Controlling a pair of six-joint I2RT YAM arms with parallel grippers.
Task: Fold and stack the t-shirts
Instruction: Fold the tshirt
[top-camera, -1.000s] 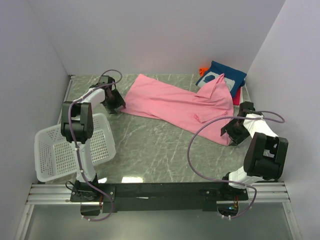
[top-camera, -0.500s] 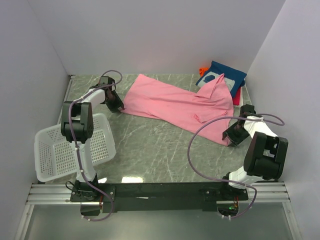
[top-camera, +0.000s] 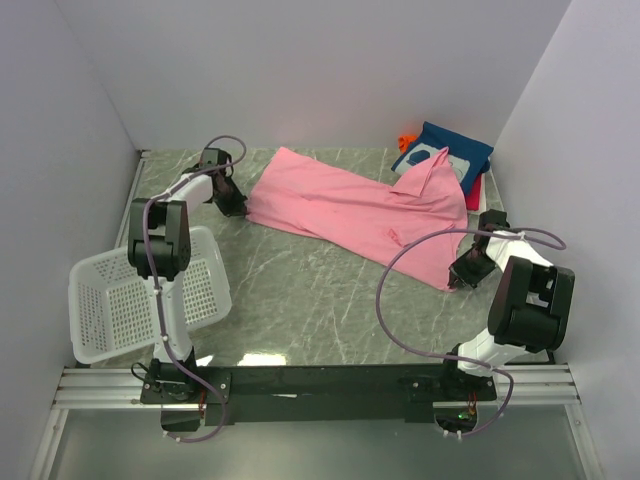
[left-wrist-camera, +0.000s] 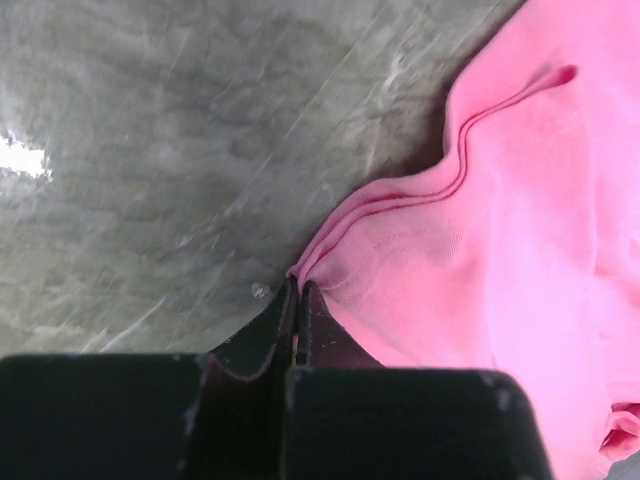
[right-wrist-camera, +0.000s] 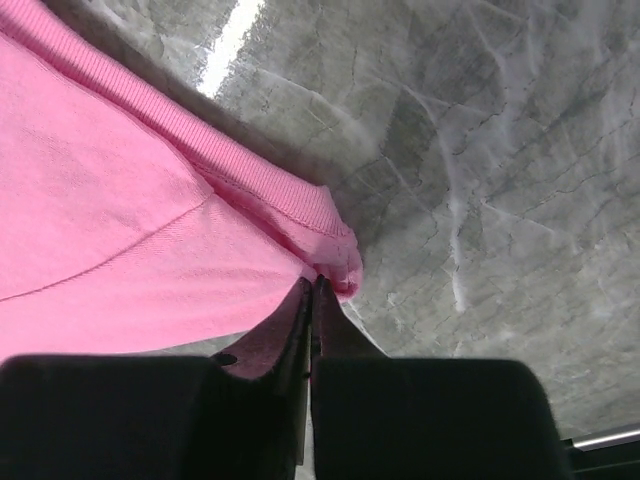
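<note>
The pink t-shirt slants and its wavy hem bunches at my left gripper, so my left gripper will open, retake the hem corner (left-wrist-camera: 322, 264) and draw it nearer, straight.
A pink t-shirt (top-camera: 350, 212) lies spread across the back middle of the marble table, one corner turned up near the right. My left gripper (top-camera: 240, 212) is shut on the shirt's left hem corner (left-wrist-camera: 330, 255); the fabric bunches at the fingertips in the left wrist view. My right gripper (top-camera: 456, 283) is shut on the shirt's near right corner (right-wrist-camera: 335, 255), pinching the ribbed edge. A dark blue t-shirt (top-camera: 445, 152) lies folded at the back right, on top of red and orange cloth.
A white mesh basket (top-camera: 105, 305) stands at the near left beside the left arm. White walls close in the table at left, back and right. Purple cables loop from both arms over the table.
Both grippers closed from open onto the pink shirt's corners. The left one slid slightly back and right to the hem; the right one shifted a little toward the shirt's corner.
</note>
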